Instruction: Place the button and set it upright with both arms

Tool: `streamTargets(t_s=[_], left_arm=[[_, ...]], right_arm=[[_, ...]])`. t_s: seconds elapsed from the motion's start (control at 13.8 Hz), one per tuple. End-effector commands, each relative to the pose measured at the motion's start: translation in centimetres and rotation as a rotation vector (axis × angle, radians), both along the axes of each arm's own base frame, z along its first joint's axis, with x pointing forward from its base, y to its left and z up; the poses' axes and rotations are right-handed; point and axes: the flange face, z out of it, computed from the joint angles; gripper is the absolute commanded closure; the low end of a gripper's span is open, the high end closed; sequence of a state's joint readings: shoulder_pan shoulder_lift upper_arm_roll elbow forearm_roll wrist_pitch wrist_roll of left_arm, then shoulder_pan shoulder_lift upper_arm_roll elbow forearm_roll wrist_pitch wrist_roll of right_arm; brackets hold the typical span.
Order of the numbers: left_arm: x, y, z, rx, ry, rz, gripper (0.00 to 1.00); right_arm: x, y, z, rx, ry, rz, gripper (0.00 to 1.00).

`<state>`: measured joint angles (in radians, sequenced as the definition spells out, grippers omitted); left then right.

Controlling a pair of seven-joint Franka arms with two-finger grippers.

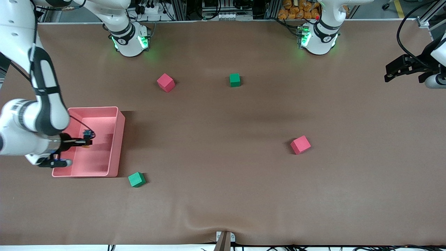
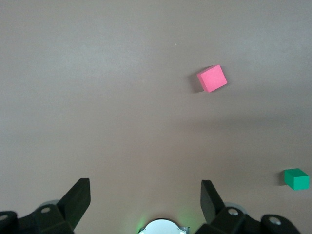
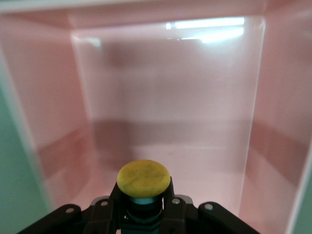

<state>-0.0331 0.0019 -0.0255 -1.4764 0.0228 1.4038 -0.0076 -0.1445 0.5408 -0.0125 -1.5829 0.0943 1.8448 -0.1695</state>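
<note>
The button will go down from my right gripper in the middle of the table, straight out from the green cube (image 1: 238, 129) near the bases.
The button (image 1: 87, 136) is held in my right gripper (image 1: 85, 141), just above the pink bin (image 1: 120, 139) at the right arm's end of the table. In the right wrist view the button's round yellow-orange cap (image 3: 144, 178) sits just past the black fingers (image 3: 170, 204), which are shut on its dark body, with the bin's pink walls (image 3: 48, 97) all around. My left gripper (image 1: 387, 72) hangs in the air at the left arm's end of the table. It is open and empty, and in the left wrist view (image 2: 146, 187) table and a white arm base show between its jaws.
Four foam cubes lie on the brown table: a pink one (image 1: 166, 82) and a green one (image 1: 235, 80) near the bases, a pink one (image 1: 300, 144) mid-table and a green one (image 1: 136, 179) beside the bin's near corner. The left wrist view shows a pink cube (image 2: 212, 78) and a green cube (image 2: 296, 179).
</note>
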Motion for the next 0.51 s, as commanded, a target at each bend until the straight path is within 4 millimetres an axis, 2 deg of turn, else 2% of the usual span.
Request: streamTargets(t_s=[0.0,0.07,0.22,0.44], left_arm=[[-0.1,0.0,-0.1,0.011,-0.004,0.019,0.00],[-0.1,0.0,-0.2,0.011,-0.001,0.018,0.00],[-0.4,0.0,-0.2,0.012,0.012,0.015,0.00],[-0.4,0.0,-0.4,0.013,0.024,0.017,0.00]], right_arm=[[2.1,5.7,5.5,-0.014,0.025,-0.024,1.00],[2.4,9.3,6.6,-0.006,0.033,-0.026,1.00],[2.7,17.6,8.4,0.027,0.019,-0.088,1.00],[3.0,30.4,8.9,0.011,-0.074,-0.152,1.00]])
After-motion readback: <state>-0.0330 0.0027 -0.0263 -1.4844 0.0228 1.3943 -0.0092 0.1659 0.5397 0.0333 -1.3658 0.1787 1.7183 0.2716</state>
